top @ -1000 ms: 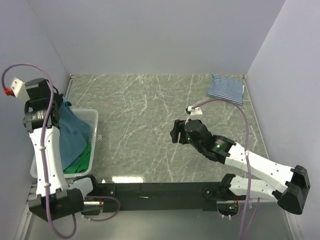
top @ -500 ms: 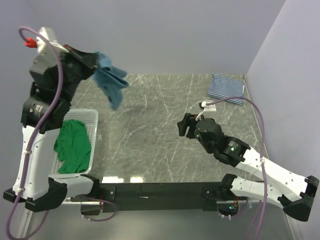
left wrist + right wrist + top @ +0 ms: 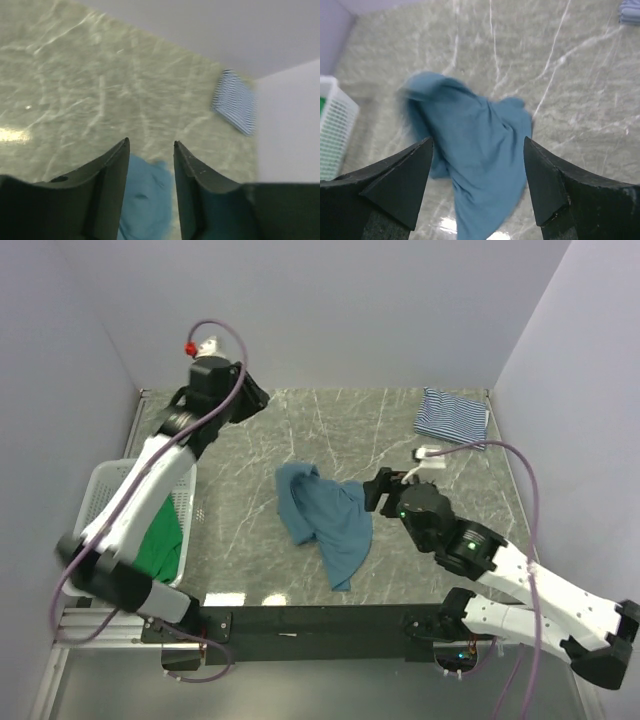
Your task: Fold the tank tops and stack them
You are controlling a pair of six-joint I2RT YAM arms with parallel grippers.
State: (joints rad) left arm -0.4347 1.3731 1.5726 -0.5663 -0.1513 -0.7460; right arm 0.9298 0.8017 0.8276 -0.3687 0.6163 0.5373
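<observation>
I will next use my right gripper to grab the teal-blue tank top's back corner (image 3: 362,486) (image 3: 523,106), the one nearest the folded striped tank top.
The teal-blue tank top (image 3: 325,515) lies crumpled in the middle of the table, also seen in the left wrist view (image 3: 145,200) and the right wrist view (image 3: 475,135). My left gripper (image 3: 248,398) hangs high over the back left of the table, open (image 3: 150,142) and holding nothing, the teal top far below it. Just right of the teal top my right gripper (image 3: 378,490) is open (image 3: 477,140), its fingers apart above the cloth. The striped tank top (image 3: 452,415) lies folded at the back right corner. The green tank top (image 3: 160,540) sits in the basket.
The white mesh basket (image 3: 108,490) stands at the left edge of the marble table, its corner visible in the right wrist view (image 3: 332,125). Grey walls close in the back and both sides. A black rail runs along the near edge.
My left arm swung from the basket out over the table and let go of the teal top, which dropped onto the table's middle. My right gripper rose and edged right and opened wider.
</observation>
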